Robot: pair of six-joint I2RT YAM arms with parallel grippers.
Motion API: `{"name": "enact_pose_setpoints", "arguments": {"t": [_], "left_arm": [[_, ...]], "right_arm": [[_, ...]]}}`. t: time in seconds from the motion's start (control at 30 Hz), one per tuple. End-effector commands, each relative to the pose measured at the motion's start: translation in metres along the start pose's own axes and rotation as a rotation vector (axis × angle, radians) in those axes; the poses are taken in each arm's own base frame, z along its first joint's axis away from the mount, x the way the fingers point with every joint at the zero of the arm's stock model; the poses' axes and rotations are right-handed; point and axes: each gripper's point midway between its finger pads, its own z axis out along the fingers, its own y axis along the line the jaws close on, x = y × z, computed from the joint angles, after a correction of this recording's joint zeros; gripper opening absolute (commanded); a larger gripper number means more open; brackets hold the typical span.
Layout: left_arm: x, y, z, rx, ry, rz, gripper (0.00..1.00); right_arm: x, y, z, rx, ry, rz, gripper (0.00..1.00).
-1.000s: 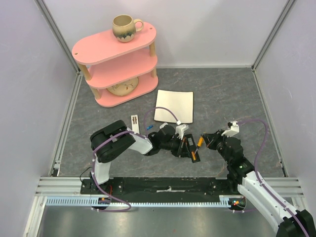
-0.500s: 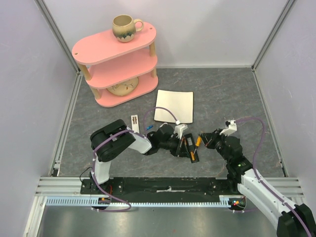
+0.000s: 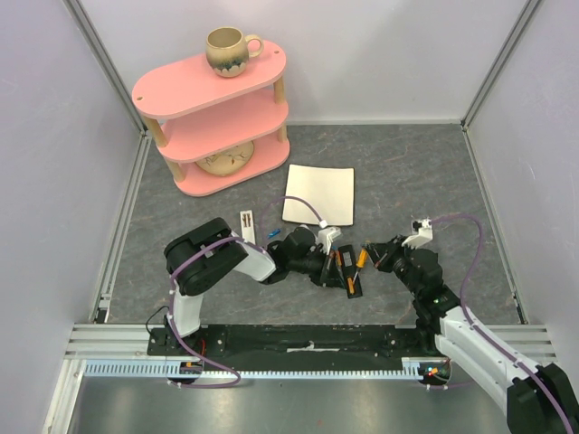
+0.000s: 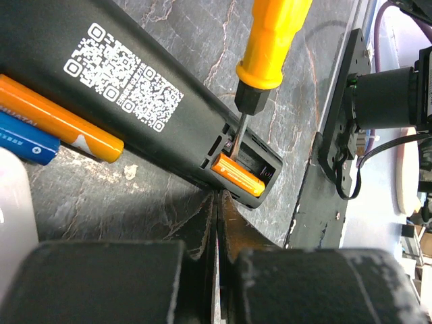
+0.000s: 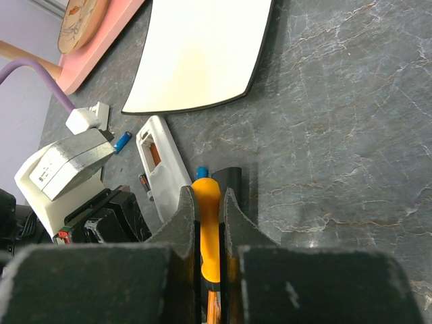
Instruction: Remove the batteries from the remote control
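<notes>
The orange-handled screwdriver, its tip now in the remote's compartment, will go down from my right gripper onto the grey table point(image 3: 317, 285), where I should set it in front of the white remote.
A black remote point(image 4: 128, 94) lies back up, its end compartment open with an orange battery point(image 4: 237, 177) inside. My right gripper point(image 5: 208, 202) is shut on the orange-handled screwdriver point(image 5: 208, 229), whose metal tip point(image 4: 235, 135) is in the compartment against that battery. My left gripper point(image 4: 219, 202) is shut and empty, its tips at the remote's edge beside the compartment. A loose orange battery point(image 4: 64, 120) and a blue battery point(image 4: 23, 138) lie beside the remote. In the top view the remote point(image 3: 351, 278) sits between the left gripper point(image 3: 332, 262) and the right gripper point(image 3: 371, 256).
A white remote point(image 5: 162, 169) with an open compartment lies next to the black one, and a blue battery point(image 5: 122, 141) lies past it. A white sheet point(image 3: 318, 193) lies behind. A pink shelf point(image 3: 213, 117) with a mug point(image 3: 228, 50) stands at the back left.
My right gripper has edged left with the screwdriver toward the remote. The left gripper and remote have shifted only slightly.
</notes>
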Motion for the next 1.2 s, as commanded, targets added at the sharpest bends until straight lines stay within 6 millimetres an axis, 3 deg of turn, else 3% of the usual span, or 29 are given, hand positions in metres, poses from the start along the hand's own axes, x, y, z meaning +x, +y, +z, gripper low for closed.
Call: {"name": "enact_pose_setpoints", "arguments": {"t": [0.0, 0.3, 0.6, 0.73, 0.83, 0.93, 0.97, 1.13, 1.17], "left_arm": [[0.033, 0.067, -0.012, -0.255, 0.040, -0.054, 0.02], [0.030, 0.065, -0.021, -0.280, 0.030, -0.039, 0.02], [0.025, 0.067, -0.028, -0.309, 0.011, -0.030, 0.02], [0.010, 0.062, -0.035, -0.328, -0.025, 0.007, 0.03], [0.005, 0.059, -0.042, -0.335, -0.043, 0.039, 0.15], [-0.006, 0.048, -0.051, -0.322, -0.089, 0.081, 0.35], [-0.013, 0.039, -0.055, -0.307, -0.114, 0.106, 0.42], [-0.027, 0.018, -0.075, -0.266, -0.193, 0.167, 0.62], [-0.030, 0.013, -0.079, -0.256, -0.212, 0.184, 0.72]], "right_arm": [[0.027, 0.012, -0.009, -0.091, 0.077, 0.170, 0.00], [0.038, -0.017, -0.015, 0.011, 0.054, 0.215, 0.00], [0.036, -0.023, -0.011, 0.046, 0.060, 0.155, 0.00], [0.029, -0.016, -0.009, 0.029, 0.051, 0.127, 0.00], [0.022, -0.010, -0.008, 0.018, 0.042, 0.094, 0.00], [0.020, -0.007, -0.008, 0.006, 0.044, 0.058, 0.00], [0.010, 0.001, -0.007, -0.011, 0.027, 0.049, 0.00], [-0.001, 0.013, -0.006, -0.037, 0.018, -0.007, 0.00], [-0.003, 0.014, -0.006, -0.037, 0.018, -0.013, 0.00]]}}
